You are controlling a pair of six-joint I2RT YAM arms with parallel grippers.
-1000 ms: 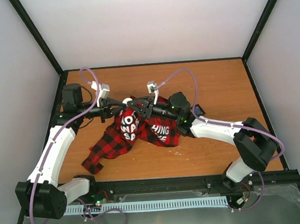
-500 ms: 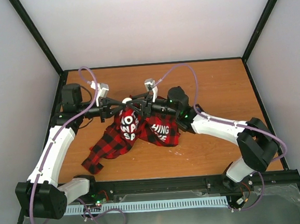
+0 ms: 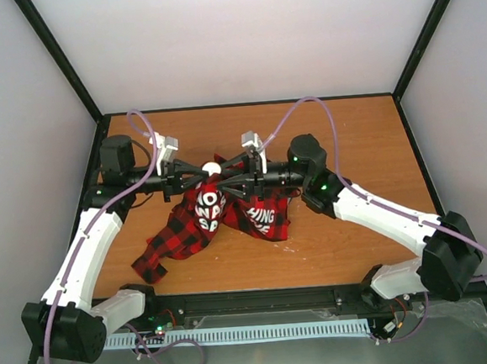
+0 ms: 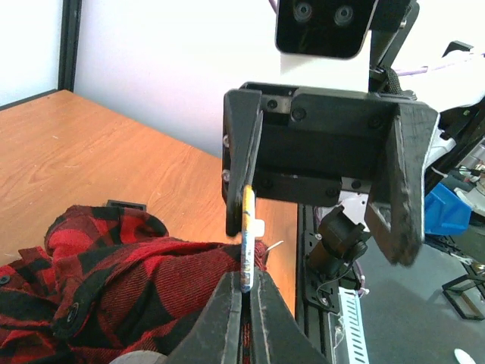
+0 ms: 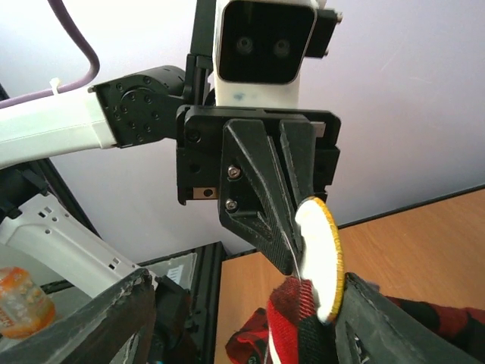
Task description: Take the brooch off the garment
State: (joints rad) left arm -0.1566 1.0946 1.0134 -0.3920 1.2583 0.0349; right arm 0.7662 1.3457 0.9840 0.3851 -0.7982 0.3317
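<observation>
Next, my right gripper pinches the fold below the brooch (image 5: 286, 309) while my left gripper pulls the brooch clear, because the garment's fold hangs from the brooch in my left gripper.
The brooch (image 5: 318, 258), a white disc with a yellow rim, is held edge-on between the fingers of my left gripper (image 4: 246, 279), which is shut on it above the table. The garment (image 3: 221, 217), a red-and-black checked shirt with white letters, lies bunched at the table's middle; a fold of it (image 5: 292, 322) hangs up against the brooch's lower edge. My right gripper (image 5: 248, 282) faces the left one with its jaws wide open, one on each side of the brooch (image 3: 212, 167), gripping nothing. In the top view the left gripper (image 3: 200, 170) and right gripper (image 3: 230, 173) meet tip to tip.
The wooden table (image 3: 350, 140) is walled by pale panels and black frame posts. A black rail (image 3: 261, 300) runs along the near edge between the arm bases. A blue bin (image 4: 443, 212) and an orange bottle (image 5: 19, 311) sit off the table.
My right gripper has opened wide and its arm has drawn back to the right, its elbow swinging right too. The left gripper has kept still, holding the brooch.
</observation>
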